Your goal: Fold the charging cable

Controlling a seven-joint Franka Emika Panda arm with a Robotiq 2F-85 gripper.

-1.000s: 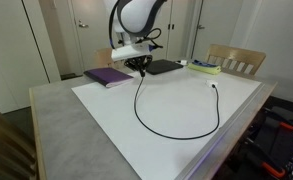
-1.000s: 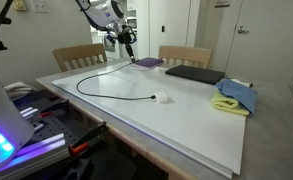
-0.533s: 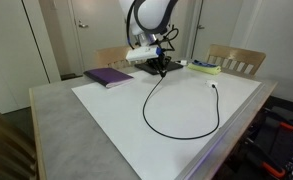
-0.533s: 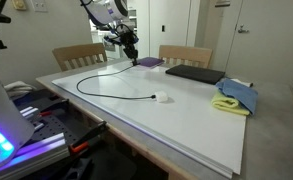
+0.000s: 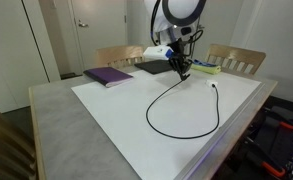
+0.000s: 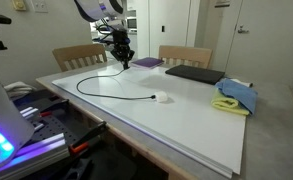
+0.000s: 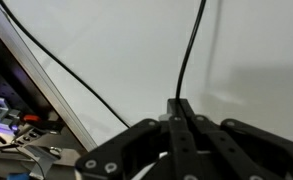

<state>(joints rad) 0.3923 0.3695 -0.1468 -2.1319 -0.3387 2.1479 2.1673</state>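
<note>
My gripper is to let go of the charging cable's end, now held just above the table, on the white table top inside the cable's loop (image 5: 198,97), near the white plug.
The charging cable (image 5: 149,112) is a thin black cord lying in a wide loop on the white table top (image 5: 106,105). Its small white plug (image 5: 214,86) lies at the free end, also visible in an exterior view as the plug (image 6: 161,97). My gripper (image 5: 181,70) is shut on the cord's other end, holding it just above the table, beside the black flat device (image 5: 154,67). In the wrist view the gripper (image 7: 181,104) pinches the cable (image 7: 190,50), which runs straight away from the tips. A second stretch of cord crosses that view at the left.
A purple book (image 5: 108,76) lies at the far left of the white top. A yellow and blue cloth (image 6: 236,97) sits near the black device (image 6: 194,74). Wooden chairs (image 5: 236,60) stand behind the table. Equipment with lit parts (image 6: 6,140) stands by the table edge.
My gripper has carried the cord's end sideways from beside the purple book, past the black device, toward the plug's side. The loop has narrowed; the plug has stayed put.
</note>
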